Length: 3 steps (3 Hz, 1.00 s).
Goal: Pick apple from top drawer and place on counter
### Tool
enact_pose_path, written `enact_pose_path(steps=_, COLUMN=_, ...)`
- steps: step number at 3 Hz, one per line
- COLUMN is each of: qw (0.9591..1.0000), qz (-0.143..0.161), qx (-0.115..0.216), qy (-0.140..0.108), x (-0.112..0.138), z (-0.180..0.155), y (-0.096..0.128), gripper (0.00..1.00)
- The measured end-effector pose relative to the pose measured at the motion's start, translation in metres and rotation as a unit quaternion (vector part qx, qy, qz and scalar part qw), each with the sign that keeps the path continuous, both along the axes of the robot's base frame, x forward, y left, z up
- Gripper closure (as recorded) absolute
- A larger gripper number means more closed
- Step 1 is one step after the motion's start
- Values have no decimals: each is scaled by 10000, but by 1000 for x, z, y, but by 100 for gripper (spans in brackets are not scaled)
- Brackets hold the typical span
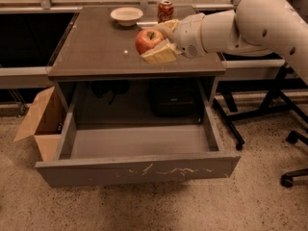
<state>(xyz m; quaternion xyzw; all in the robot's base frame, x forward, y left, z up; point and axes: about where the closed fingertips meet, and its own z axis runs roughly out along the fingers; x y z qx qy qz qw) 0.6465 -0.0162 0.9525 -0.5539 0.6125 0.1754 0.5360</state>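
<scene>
Next, I let go of the apple on the counter (152,37), a little in front of the red soda can.
The red apple (148,40) with a yellowish patch is held between the cream fingers of my gripper (156,43), which is shut on it. The white arm reaches in from the right. The apple is held well above the glossy grey-brown counter (96,47). The top drawer (137,170) is pulled wide open below, with black things lying at the back inside it and its scratched front panel facing me.
A white bowl (126,16) and a red soda can (165,10) stand at the counter's back. An open brown cardboard box (41,124) sits on the floor to the left of the drawer. Chair legs with castors (288,143) stand on the right.
</scene>
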Motion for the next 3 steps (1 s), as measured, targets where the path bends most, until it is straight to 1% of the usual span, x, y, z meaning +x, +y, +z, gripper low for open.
enact_pose_path(steps=1, qw=9984, qz=-453, qx=176, qy=285, x=39, z=-1, y=-21, gripper=100)
enact_pose_path(steps=2, qw=9921, qz=-971, qx=403, qy=684, x=87, z=-17, y=-39, gripper=100)
enact_pose_path(steps=3, qw=9868, qz=-1233, qx=524, qy=906, x=111, z=-31, y=-48, gripper=100)
